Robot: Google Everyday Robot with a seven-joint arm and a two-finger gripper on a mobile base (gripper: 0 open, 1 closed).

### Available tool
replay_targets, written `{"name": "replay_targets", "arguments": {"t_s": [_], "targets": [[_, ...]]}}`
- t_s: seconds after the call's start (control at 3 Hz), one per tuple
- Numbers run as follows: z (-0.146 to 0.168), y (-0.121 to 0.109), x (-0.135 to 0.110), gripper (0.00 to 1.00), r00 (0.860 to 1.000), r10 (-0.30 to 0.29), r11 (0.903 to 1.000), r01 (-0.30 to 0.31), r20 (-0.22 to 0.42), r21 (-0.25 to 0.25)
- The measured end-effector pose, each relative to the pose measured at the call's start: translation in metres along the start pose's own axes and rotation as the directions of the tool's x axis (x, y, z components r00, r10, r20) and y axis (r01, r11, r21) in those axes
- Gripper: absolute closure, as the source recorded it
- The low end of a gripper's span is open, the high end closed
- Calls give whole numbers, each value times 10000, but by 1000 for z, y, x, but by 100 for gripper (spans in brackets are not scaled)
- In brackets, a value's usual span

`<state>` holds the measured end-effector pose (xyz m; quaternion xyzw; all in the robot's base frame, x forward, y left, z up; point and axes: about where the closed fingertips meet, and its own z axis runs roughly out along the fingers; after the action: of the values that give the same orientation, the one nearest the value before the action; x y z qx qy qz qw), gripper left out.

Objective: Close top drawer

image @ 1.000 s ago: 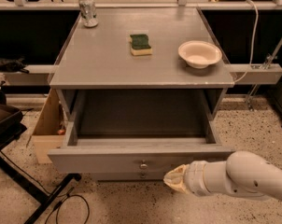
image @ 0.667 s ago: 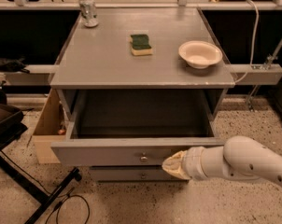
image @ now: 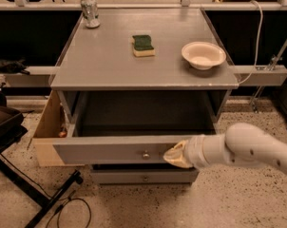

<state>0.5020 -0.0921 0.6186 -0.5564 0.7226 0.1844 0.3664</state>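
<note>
My gripper needs to push in the top drawer's front, which is pulled out now, before letting go of it, and the drawer will then stay pushed in beneath the grey cabinet top (image: 135,131).
The top drawer (image: 110,152) of the grey cabinet stands pulled out, its inside dark and empty. Its flat grey front carries a small round metal knob (image: 146,154) at the centre. My gripper (image: 174,156) comes in from the right on a white arm and its cream tip rests against the drawer front just right of the knob. A lower grey drawer (image: 144,176) with its own knob sits shut beneath.
On the cabinet top (image: 100,65) stand a silver can (image: 90,11), a green-and-yellow sponge (image: 143,45) and a white bowl (image: 203,54). A cardboard box (image: 48,127) stands to the cabinet's left. A black stand and cable (image: 48,198) lie on the speckled floor at left.
My gripper has moved forward and slightly up, pushing the drawer in. The drawer front sits further in than a second ago.
</note>
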Motion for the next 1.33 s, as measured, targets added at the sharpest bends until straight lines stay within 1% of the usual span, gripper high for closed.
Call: {"name": "replay_targets", "arguments": {"t_s": [0.33, 0.67, 1.0, 1.33], "targets": [[0, -5, -5, 100, 10000, -50, 10000, 49, 45, 30], [10, -43, -30, 100, 9993, -282, 9996, 280, 260, 90], [14, -52, -38, 100, 9989, -334, 9994, 331, 334, 86], [14, -52, -38, 83, 9989, -334, 9994, 332, 334, 85]]}}
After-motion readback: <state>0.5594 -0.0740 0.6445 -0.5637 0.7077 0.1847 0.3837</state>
